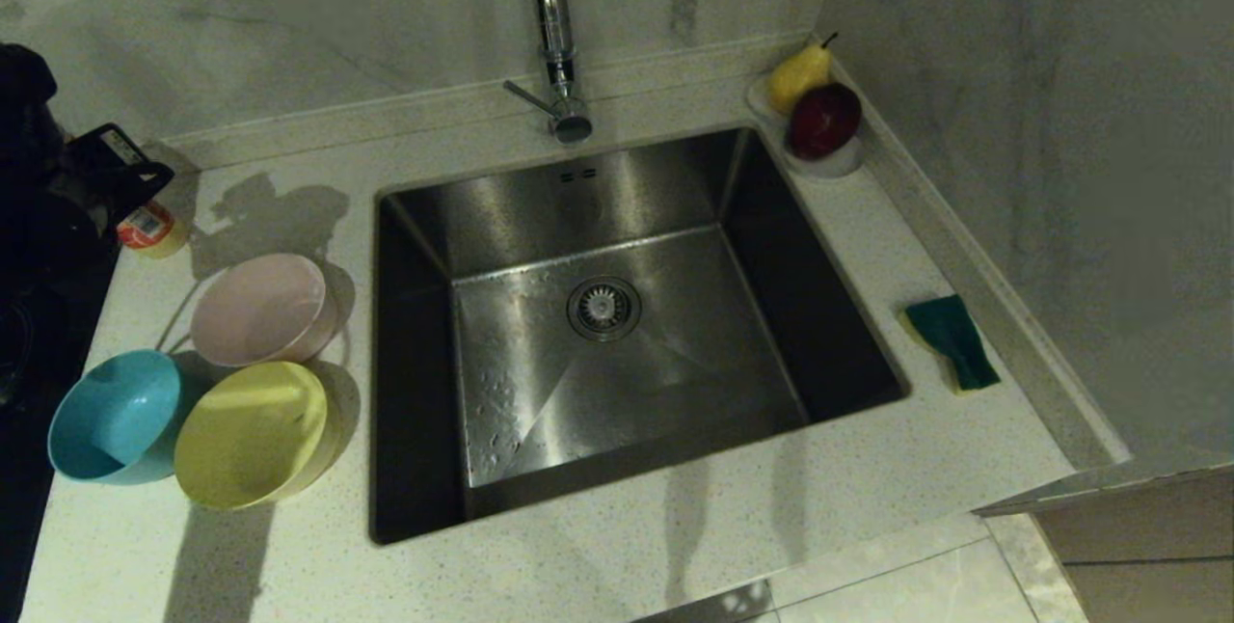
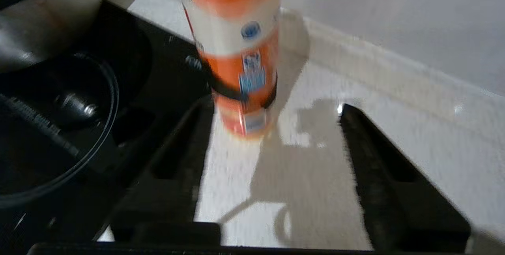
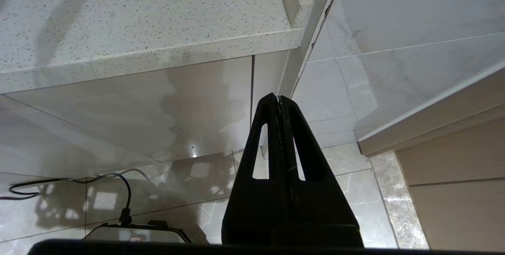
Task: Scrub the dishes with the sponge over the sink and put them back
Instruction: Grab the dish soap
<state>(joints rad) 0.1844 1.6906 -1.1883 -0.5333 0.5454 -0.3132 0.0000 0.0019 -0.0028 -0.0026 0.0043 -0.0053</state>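
The orange-and-white bottle has the lower orange band [image 1: 139,214] [image 2: 242,72] just under its white middle. My left gripper closes around that band next.
Three dishes stand on the counter left of the sink [image 1: 598,189]: a pale pink bowl [image 1: 260,310], a light blue bowl [image 1: 116,416] and a yellow bowl [image 1: 255,435]. The sponge [image 1: 952,341], dark green side up, lies on the counter right of the sink. My left gripper [image 1: 135,181] hovers at the far left behind the bowls, over the counter's edge beside the stove. In the left wrist view the left gripper [image 2: 275,107] is open and holds nothing. My right gripper [image 3: 279,97] is shut and empty, hanging below the counter's front edge.
An orange-and-white bottle [image 2: 236,49] stands just ahead of the left gripper. A dark stove top with a steel pot [image 2: 51,128] lies left of it. The chrome tap [image 1: 554,35] rises behind the sink. A white dish [image 1: 829,160] with a pear and a red apple sits back right.
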